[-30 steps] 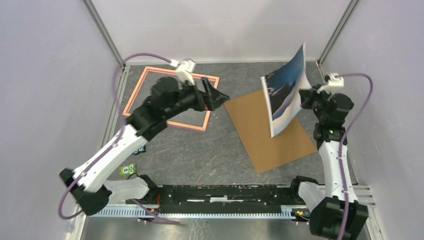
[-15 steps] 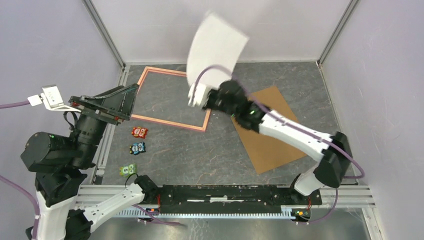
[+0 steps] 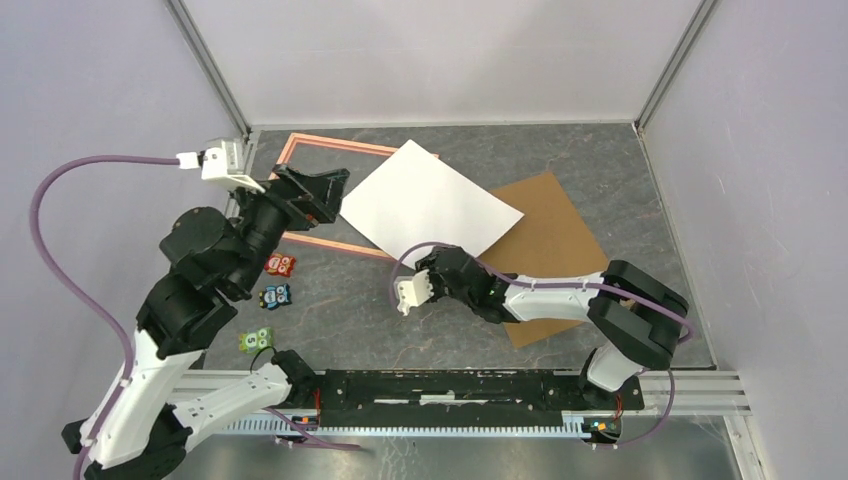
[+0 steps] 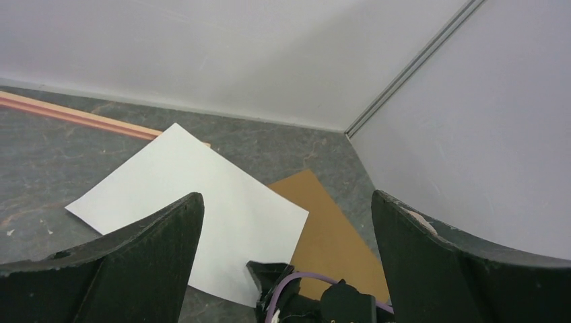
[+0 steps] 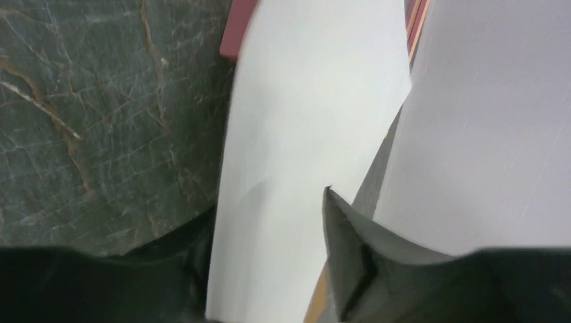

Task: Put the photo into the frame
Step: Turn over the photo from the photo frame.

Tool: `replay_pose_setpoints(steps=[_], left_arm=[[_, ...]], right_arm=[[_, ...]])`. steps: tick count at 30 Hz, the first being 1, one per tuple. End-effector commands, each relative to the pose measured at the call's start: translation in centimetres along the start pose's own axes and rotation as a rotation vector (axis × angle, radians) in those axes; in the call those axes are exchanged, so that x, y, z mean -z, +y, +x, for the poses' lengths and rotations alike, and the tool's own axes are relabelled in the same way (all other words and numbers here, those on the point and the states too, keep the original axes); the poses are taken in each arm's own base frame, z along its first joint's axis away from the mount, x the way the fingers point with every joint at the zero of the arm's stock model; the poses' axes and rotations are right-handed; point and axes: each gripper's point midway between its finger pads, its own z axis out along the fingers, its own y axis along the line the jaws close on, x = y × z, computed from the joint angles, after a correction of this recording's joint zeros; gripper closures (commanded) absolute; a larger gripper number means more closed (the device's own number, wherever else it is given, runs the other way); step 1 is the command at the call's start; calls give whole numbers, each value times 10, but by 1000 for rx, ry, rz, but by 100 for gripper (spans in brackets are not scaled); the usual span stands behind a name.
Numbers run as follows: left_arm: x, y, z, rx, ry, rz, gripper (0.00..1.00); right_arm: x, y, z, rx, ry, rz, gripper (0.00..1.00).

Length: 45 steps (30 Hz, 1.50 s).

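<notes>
The photo sits crooked over the end of the frame, so I should use my right gripper to take the photo's edge (image 3: pixel 495 243) beside the brown board and turn the photo into the frame.
The photo (image 3: pixel 430 208) lies white side up, flat and askew, covering the right end of the pink frame (image 3: pixel 335 146) and a corner of the brown backing board (image 3: pixel 560 240). My right gripper (image 3: pixel 437 259) sits low at the photo's near edge. In the right wrist view its fingers (image 5: pixel 350 262) stand apart, open, with the photo (image 5: pixel 303 134) lying between them and a bit of frame (image 5: pixel 236 33) beyond. My left gripper (image 3: pixel 318 190) hovers wide open over the frame's left half. The left wrist view looks past it (image 4: pixel 286 196) at the photo (image 4: pixel 195 195) and the frame (image 4: pixel 81 118).
Three small owl figures (image 3: pixel 279 265) (image 3: pixel 274 296) (image 3: pixel 257 340) stand in a column left of centre, near the left arm. The brown board (image 4: pixel 330 229) lies at the right. Pale walls with metal corner posts (image 3: pixel 208 62) close in the back and both sides.
The right arm swung the photo from upright at the right over to the frame, turned it white side up, laid it down and parted its jaws. The left arm drew back, then returned over the frame.
</notes>
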Motion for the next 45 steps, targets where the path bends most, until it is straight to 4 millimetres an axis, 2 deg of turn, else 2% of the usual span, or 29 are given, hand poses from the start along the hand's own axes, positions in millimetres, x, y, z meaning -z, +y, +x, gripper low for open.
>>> replay_pose_setpoints(steps=[1, 2, 5, 8, 10, 15, 18, 22, 24, 26, 28, 33, 36, 41, 45], left_arm=[[-7, -6, 2, -71, -3, 38, 0], [-10, -7, 4, -82, 6, 38, 0], [-16, -7, 12, -111, 32, 40, 0], [-22, -8, 22, -134, 59, 48, 0], [-26, -10, 29, -150, 82, 55, 0], [-32, -17, 34, -205, 126, 84, 0], [-32, -15, 35, -235, 135, 80, 0], [-34, -4, 44, -252, 126, 51, 0], [-35, 1, 50, -258, 129, 39, 0], [-38, 4, 56, -272, 135, 32, 0], [-41, 9, 60, -297, 136, 16, 0], [-48, 24, 73, -348, 147, -37, 0], [-50, 27, 81, -345, 162, -31, 0], [-50, 29, 84, -338, 166, -28, 0], [-48, 31, 81, -337, 152, -31, 0]], right_arm=[[15, -27, 9, -77, 34, 163, 22], [21, -18, 12, -116, 41, 138, 2], [42, -5, 12, -286, 43, 73, 2], [70, -6, 8, -579, 29, 82, 2], [86, 3, 7, -760, 19, 65, 2], [101, 34, -18, -1111, -89, -55, 2], [100, 53, -23, -1268, -88, -102, 2], [86, 63, 0, -1672, 15, -49, 2], [81, 66, 0, -1890, -56, -69, 2], [82, 65, -4, -2087, -210, -101, 3], [86, 66, 1, -2255, -330, -112, 8], [80, 65, 4, -2422, -394, -115, 14], [75, 61, 5, -2537, -427, -112, 22], [56, 68, 20, -2679, -365, -24, 25], [42, 65, 30, -2744, -380, 48, 26]])
